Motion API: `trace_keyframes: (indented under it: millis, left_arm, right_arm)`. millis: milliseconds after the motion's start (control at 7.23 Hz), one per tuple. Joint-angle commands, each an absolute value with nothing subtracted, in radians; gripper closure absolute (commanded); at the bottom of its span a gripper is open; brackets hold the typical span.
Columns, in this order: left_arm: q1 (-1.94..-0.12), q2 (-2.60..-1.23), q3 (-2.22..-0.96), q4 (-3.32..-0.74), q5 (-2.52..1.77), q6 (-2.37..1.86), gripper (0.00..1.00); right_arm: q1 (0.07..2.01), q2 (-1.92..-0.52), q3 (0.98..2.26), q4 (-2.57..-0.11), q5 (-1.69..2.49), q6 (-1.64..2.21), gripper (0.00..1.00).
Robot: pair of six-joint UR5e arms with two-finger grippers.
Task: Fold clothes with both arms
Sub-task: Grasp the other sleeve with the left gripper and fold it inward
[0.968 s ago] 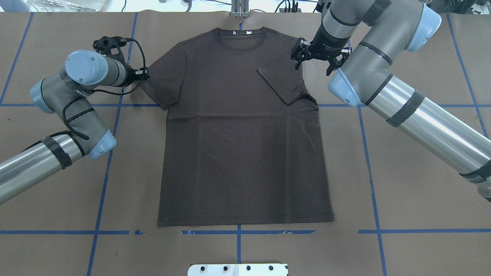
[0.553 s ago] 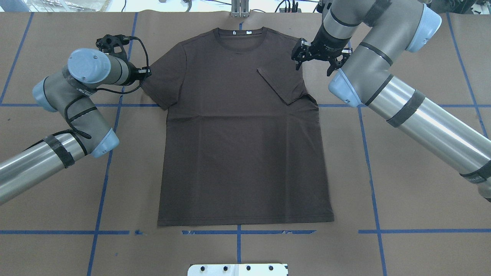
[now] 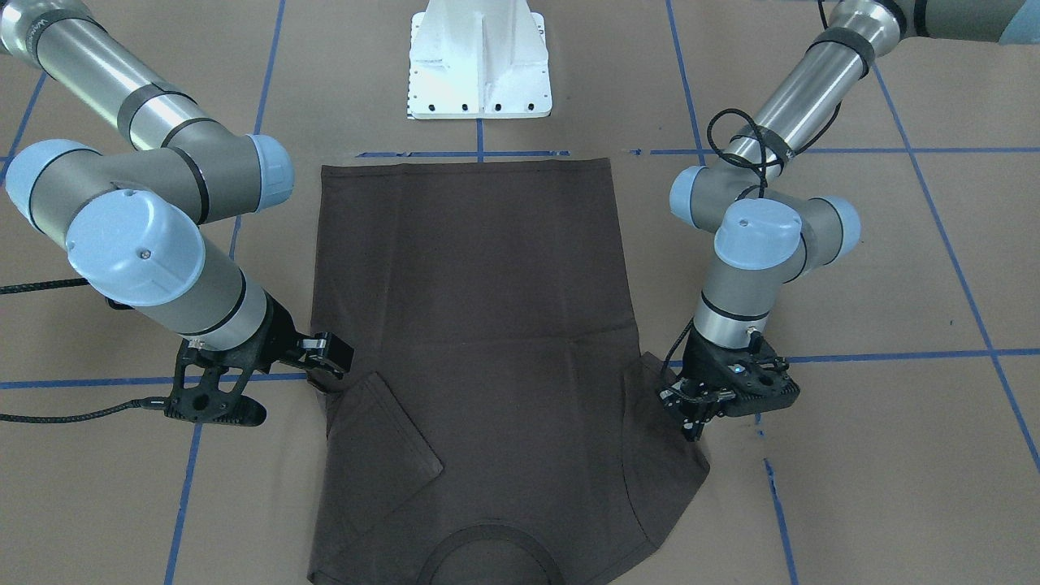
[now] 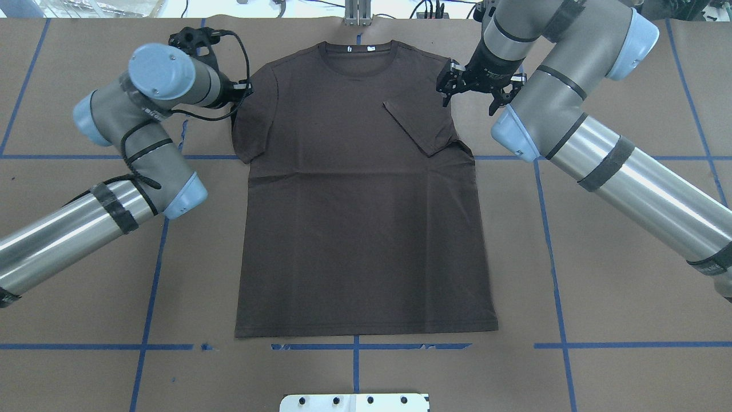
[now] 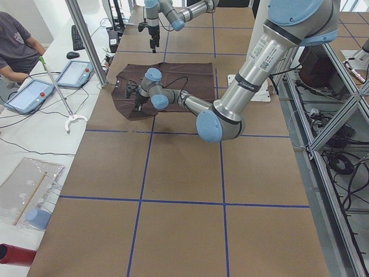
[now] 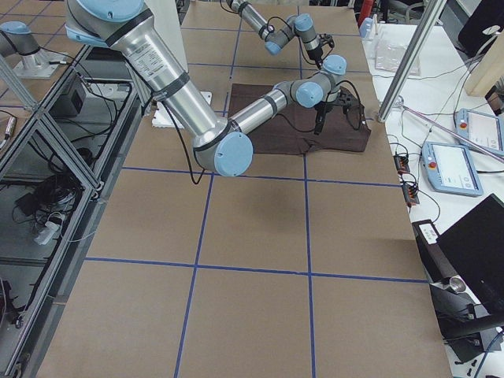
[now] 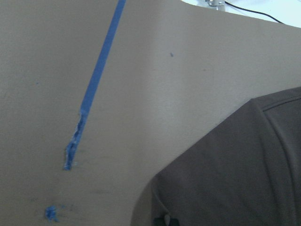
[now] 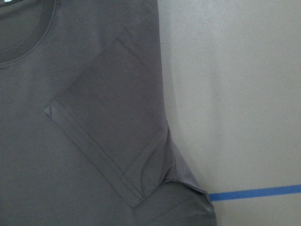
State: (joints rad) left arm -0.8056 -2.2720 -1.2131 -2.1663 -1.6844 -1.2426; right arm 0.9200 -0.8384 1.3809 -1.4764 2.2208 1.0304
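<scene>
My left gripper needs to let go of the sleeve's outer edge on the dark brown T-shirt's chest [image 3: 553,437], across from the folded sleeve.
The dark brown T-shirt [image 4: 360,229] lies flat on the table, with its collar [image 4: 357,54] at the far edge. One sleeve [image 4: 420,126] is folded inward over the chest and also shows in the right wrist view [image 8: 113,122]. My right gripper [image 4: 449,86] hovers over that shoulder's outer edge, open and empty. My left gripper [image 4: 245,90] is down at the other sleeve [image 4: 251,126] and looks shut on its outer edge. In the front view this gripper [image 3: 691,416] touches the sleeve [image 3: 662,439]. The left wrist view shows the sleeve edge [image 7: 225,179].
Brown paper with blue tape lines [image 4: 160,229] covers the table. The white base pedestal [image 3: 479,61] stands at the near edge behind the shirt's hem. Cables and stands line the far edge [image 4: 357,11]. An operator with tablets [image 5: 26,95] sits beyond that edge.
My left arm has swung right and toward the far edge, and the sleeve edge has shifted inward with the gripper. My right gripper has moved only slightly.
</scene>
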Motion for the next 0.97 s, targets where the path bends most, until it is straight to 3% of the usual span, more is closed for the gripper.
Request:
trace_keyframes:
  millis: [0,277,830]
  left_arm:
    - [-0.792,-2.394,-1.200,-2.083,-1.689,-1.335,1.00]
    - [-0.750,-2.498,-1.073,-2.094,-1.683,-1.403,1.00]
    - [-0.718,-2.528,-1.039,-2.102,-1.680,-1.405,1.00]
  right_arm:
    - [0.919,-0.842,1.384,-1.476,2.220,1.029,0.00]
    - [0.917,-0.844,1.387,-1.476,2.218,1.029,0.00]
    - [0.916,-0.845,1.385,-1.476,2.215,1.026,0.00]
